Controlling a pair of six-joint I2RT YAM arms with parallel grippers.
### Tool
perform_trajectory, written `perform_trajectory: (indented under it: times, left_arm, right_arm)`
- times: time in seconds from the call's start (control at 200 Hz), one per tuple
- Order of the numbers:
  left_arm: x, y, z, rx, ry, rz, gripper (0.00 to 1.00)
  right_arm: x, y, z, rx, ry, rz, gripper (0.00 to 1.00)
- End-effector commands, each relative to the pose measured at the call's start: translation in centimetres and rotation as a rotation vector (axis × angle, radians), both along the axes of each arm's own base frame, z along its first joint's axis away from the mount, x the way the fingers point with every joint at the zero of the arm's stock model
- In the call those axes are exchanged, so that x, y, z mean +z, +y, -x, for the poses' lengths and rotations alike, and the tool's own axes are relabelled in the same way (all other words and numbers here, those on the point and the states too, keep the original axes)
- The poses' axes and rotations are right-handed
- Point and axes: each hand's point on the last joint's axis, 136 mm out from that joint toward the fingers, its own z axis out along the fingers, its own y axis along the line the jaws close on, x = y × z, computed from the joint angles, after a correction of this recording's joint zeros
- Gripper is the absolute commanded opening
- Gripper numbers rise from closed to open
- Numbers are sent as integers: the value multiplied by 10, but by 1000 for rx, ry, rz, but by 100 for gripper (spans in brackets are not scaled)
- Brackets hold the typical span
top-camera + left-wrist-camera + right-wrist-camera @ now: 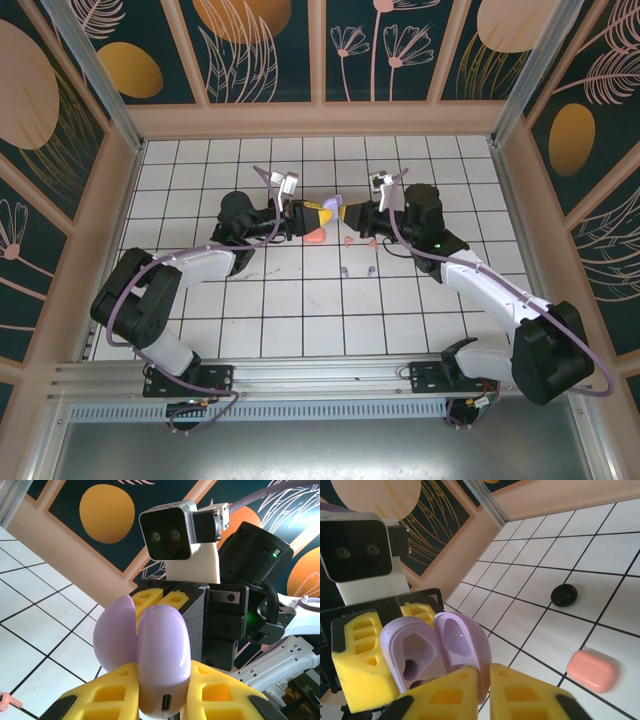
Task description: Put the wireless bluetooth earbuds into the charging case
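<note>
I should hold the lilac case's lid with my right gripper, since the case's hollows face it, while my left gripper retakes the case's base (pixel 164 652) with the hollows up.
A lilac charging case (pixel 162 650) hangs in the air between both grippers, its lid (pixel 457 637) swung open and the two earbud wells (pixel 410 660) empty. My left gripper (pixel 162 675) is shut on the case's base, charging port facing its camera. My right gripper (pixel 485 682) pinches the lid's edge. From above, the case (pixel 333 205) is mid-table, with the left gripper (pixel 316 213) and right gripper (pixel 347 212) on either side. Two greyish-lilac earbuds (pixel 345 270) (pixel 372 270) lie on the tiles nearer the bases. A salmon-pink earbud (pixel 6 700) lies on the floor.
A shut pink case (pixel 592 671) lies on the tiles below the grippers, also visible from above as the pink case (pixel 313 237). A shut black case (pixel 564 595) sits farther out. Patterned walls enclose the tiled floor (pixel 300 300).
</note>
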Motion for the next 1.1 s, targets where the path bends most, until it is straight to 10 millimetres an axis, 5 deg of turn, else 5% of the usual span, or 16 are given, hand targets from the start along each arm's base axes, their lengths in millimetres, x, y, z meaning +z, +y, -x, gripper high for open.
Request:
perform_trajectory:
  times: [0.0, 0.24, 0.39, 0.546, 1.091]
  left_arm:
    - [2, -2, 13, -58, -25, 13, 0]
    - [-2, -2, 4, -13, -10, -3, 0]
    - [-7, 2, -12, 105, -10, -39, 40]
    - [-2, 12, -28, 228, -77, -104, 57]
    - [-21, 11, -36, 75, -290, -520, 76]
  right_arm:
    - [27, 6, -7, 3, -68, -33, 5]
    - [27, 3, -10, -28, -66, -21, 0]
    - [21, -9, -21, -127, -46, 30, 0]
    - [9, -27, -33, -228, -15, 140, 0]
    - [-7, -59, -42, -273, -140, 586, 0]
